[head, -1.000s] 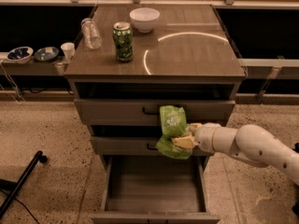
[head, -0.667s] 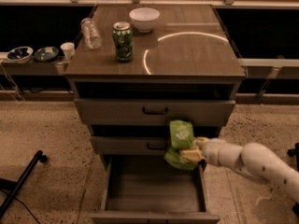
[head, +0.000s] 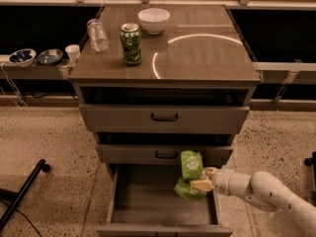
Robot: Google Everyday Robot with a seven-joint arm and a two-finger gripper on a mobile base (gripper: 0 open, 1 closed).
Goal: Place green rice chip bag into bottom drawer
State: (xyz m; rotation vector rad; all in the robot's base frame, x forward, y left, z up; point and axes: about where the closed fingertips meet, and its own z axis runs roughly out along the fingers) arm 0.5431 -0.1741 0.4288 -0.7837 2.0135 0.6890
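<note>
I need to let go of the green rice chip bag, still hanging above the drawer floor, with my gripper on the bottom drawer's inside (head: 177, 204), toward the front panel of the drawer.
The green rice chip bag (head: 190, 174) is a crinkly lime-green bag, held upright over the right rear part of the open bottom drawer (head: 163, 206). My gripper (head: 201, 185) reaches in from the lower right on a white arm and is shut on the bag's lower part. The bag hangs just in front of the middle drawer's face and above the drawer floor. The bottom drawer is pulled out and its plain box interior shows nothing in it.
On the cabinet top (head: 197, 58) stand a green patterned soda can (head: 131, 43), a white bowl (head: 153, 19) and a clear plastic bottle (head: 97, 34). Two upper drawers with black handles (head: 164, 117) are closed. Bowls and a cup sit on a side ledge (head: 29, 73). A black leg (head: 22, 194) lies on the floor at the left.
The arm has carried the bag down and to the right, from in front of the upper drawer faces to just over the open bottom drawer.
</note>
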